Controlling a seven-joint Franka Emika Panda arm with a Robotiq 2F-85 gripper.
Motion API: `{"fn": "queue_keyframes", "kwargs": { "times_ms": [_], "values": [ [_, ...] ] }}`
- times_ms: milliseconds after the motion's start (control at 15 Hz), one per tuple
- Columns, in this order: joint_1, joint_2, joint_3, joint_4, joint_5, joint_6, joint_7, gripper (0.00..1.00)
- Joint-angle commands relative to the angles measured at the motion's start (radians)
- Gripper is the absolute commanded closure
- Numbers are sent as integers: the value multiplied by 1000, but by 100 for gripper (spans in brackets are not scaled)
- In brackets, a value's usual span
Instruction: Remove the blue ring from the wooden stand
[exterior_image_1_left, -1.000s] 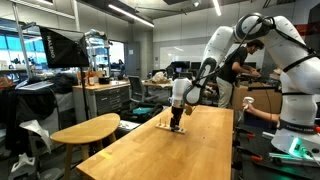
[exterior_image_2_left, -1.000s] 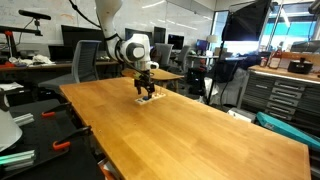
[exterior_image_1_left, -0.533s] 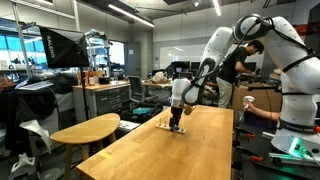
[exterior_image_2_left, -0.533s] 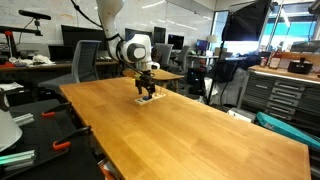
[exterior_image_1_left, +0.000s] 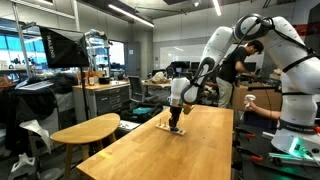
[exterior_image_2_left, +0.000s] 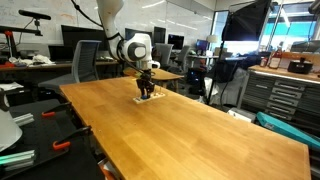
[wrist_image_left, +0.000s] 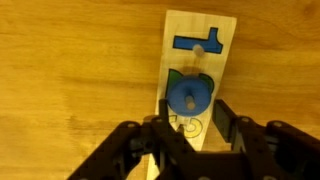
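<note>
My gripper's fingers are out past the blue ring's middle, which lies back toward my base, so next I open, move back over the ring and close around its middle (wrist_image_left: 190, 95) before lifting.
In the wrist view the wooden stand (wrist_image_left: 228, 60) is a pale narrow board running up the frame. The blue ring (wrist_image_left: 188, 97) sits on a short peg at its middle. My gripper (wrist_image_left: 195, 110) straddles the ring, with one dark finger (wrist_image_left: 164, 118) close on its left and one (wrist_image_left: 226, 116) close on its right. Whether they press the ring does not show. In both exterior views the gripper (exterior_image_1_left: 176, 123) (exterior_image_2_left: 146, 92) points straight down onto the stand (exterior_image_1_left: 171, 129) (exterior_image_2_left: 148, 100), and the ring is visible there.
A blue number 1 is printed on the stand's far end. The stand rests near the far end of a long wooden table (exterior_image_1_left: 190, 150) (exterior_image_2_left: 190, 125). A round wooden side table (exterior_image_1_left: 85, 130) stands beside it, and a big white robot (exterior_image_1_left: 292, 70) stands at the other side.
The gripper's jaws have narrowed around the ring. The arm has hardly moved above the stand.
</note>
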Motion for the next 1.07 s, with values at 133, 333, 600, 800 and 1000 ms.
{"fn": "queue_keyframes", "kwargs": {
  "times_ms": [133,333,600,800,1000],
  "values": [
    [-2,1,-1,27,9,-41,-11,93],
    [-4,-13,-1,27,8,-65,-13,100],
    [-6,-18,2,29,6,-95,-18,66],
    [-1,-34,0,19,2,-113,-12,55],
    [-2,-57,4,-5,2,-111,-13,32]
  ]
}}
